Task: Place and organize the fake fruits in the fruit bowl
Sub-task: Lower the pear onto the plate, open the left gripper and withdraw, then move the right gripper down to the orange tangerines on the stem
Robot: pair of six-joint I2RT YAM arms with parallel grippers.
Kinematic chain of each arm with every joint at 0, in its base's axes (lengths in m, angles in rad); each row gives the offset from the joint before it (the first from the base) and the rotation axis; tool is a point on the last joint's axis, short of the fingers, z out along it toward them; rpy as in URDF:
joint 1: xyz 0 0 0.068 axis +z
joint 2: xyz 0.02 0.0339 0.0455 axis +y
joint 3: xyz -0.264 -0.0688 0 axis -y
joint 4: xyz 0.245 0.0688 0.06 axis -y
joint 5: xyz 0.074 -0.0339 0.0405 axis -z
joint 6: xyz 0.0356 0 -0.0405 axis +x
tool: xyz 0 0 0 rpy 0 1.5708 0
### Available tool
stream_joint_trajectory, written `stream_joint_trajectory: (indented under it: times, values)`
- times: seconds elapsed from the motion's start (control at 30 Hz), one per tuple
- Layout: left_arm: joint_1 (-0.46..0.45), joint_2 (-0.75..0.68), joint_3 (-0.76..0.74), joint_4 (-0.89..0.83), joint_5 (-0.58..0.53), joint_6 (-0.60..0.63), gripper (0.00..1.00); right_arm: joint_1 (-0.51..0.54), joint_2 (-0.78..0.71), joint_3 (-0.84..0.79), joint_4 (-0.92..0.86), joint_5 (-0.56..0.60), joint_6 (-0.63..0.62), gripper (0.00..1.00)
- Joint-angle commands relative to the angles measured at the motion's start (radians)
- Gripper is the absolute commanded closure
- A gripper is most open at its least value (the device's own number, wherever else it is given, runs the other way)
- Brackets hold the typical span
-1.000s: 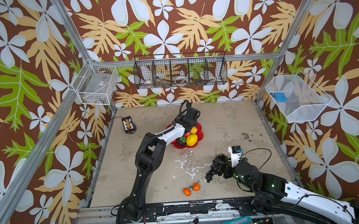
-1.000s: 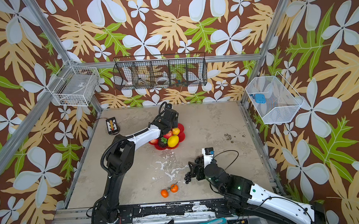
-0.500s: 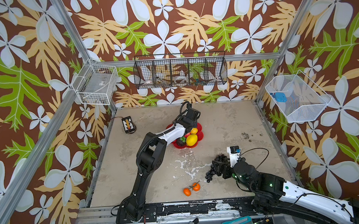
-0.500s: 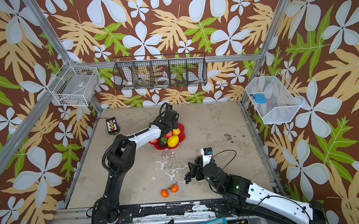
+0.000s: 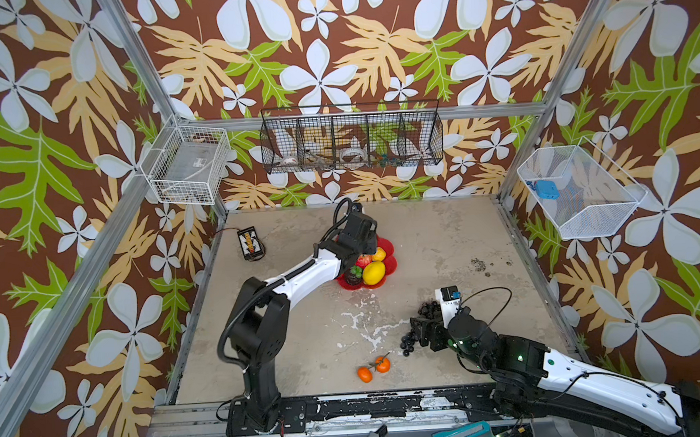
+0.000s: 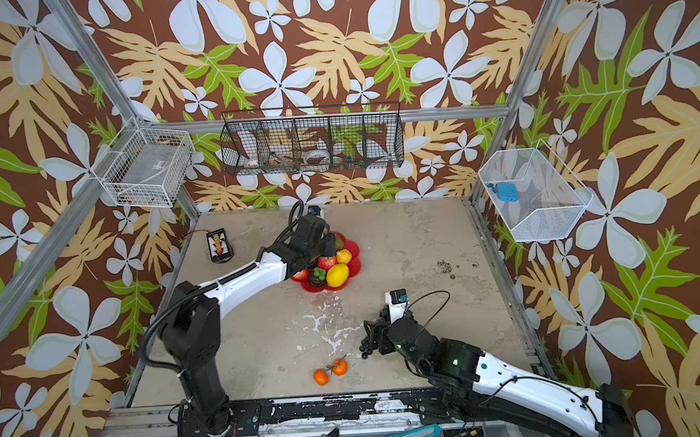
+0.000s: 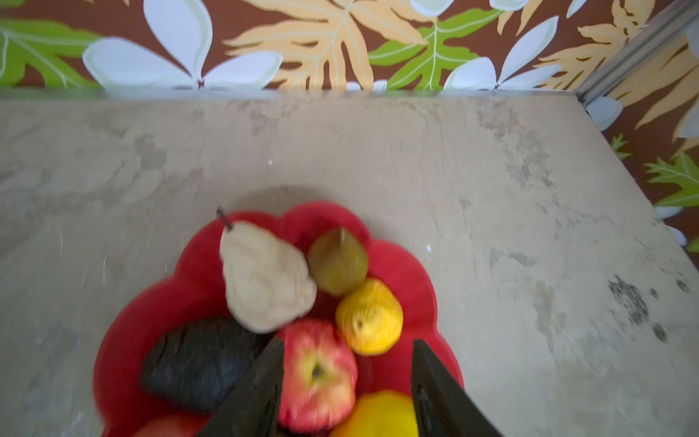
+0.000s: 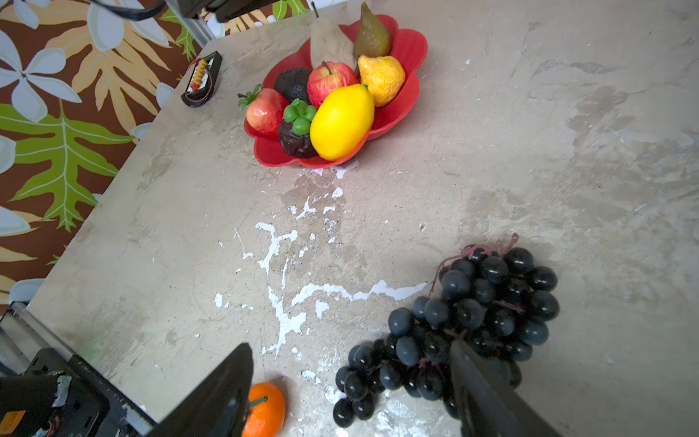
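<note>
The robot's right gripper needs to next move to the loose end of the oranges' green stem (image 5: pixel 388 355) (image 8: pixel 265 399) and close there, leaving the black grape bunch on the table.
The red scalloped fruit bowl (image 5: pixel 389 263) (image 7: pixel 401 261) holds several fake fruits: a beige pear (image 7: pixel 264 280), a red apple (image 7: pixel 317 374), a dark avocado (image 7: pixel 200 363), a yellow lemon (image 5: pixel 373 273) and a pomegranate (image 8: pixel 264 109). My left gripper (image 7: pixel 348 378) (image 5: pixel 362 243) hovers open over the bowl, the apple lying below between its fingers. The black grape bunch (image 8: pixel 480 302) (image 5: pixel 410 342) lies on the table. My right gripper (image 8: pixel 350 382) (image 5: pixel 420 331) stands open at it, one finger over its edge. Two small oranges (image 5: pixel 374 368) (image 8: pixel 264 410) lie near the front.
A black battery holder (image 5: pixel 251 243) sits at the table's back left. A black wire basket (image 5: pixel 352 142) hangs on the back wall, with white mesh baskets on the left (image 5: pixel 189 165) and right (image 5: pixel 580 191). A teal box cutter (image 5: pixel 461 433) lies on the front rail.
My left gripper's jaws have opened above the bowl. The right gripper has edged slightly along the grape bunch and stays open.
</note>
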Motion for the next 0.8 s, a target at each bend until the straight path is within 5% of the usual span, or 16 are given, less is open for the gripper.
stream_joint_trajectory:
  times: [0.0, 0.17, 0.4, 0.57, 0.77]
  values:
    - [0.001, -0.161, -0.207, 0.171, 0.080, -0.089, 0.44, 0.002, 0.010, -0.008, 0.014, -0.080, -0.031, 0.21]
    - [-0.007, -0.463, -0.605, 0.354, 0.141, -0.164, 0.44, 0.003, 0.057, -0.006, 0.018, -0.196, -0.103, 0.23]
    - [-0.011, -0.896, -1.010, 0.386, 0.045, -0.188, 0.38, 0.054, 0.125, 0.009, 0.004, -0.305, -0.110, 0.25]
    - [-0.011, -1.171, -1.186, 0.347, 0.001, -0.168, 0.34, 0.190, 0.204, 0.051, -0.016, -0.236, -0.107, 0.27]
    - [-0.011, -1.335, -1.252, 0.325, 0.014, -0.093, 0.31, 0.388, 0.439, 0.180, -0.109, -0.036, -0.119, 0.23]
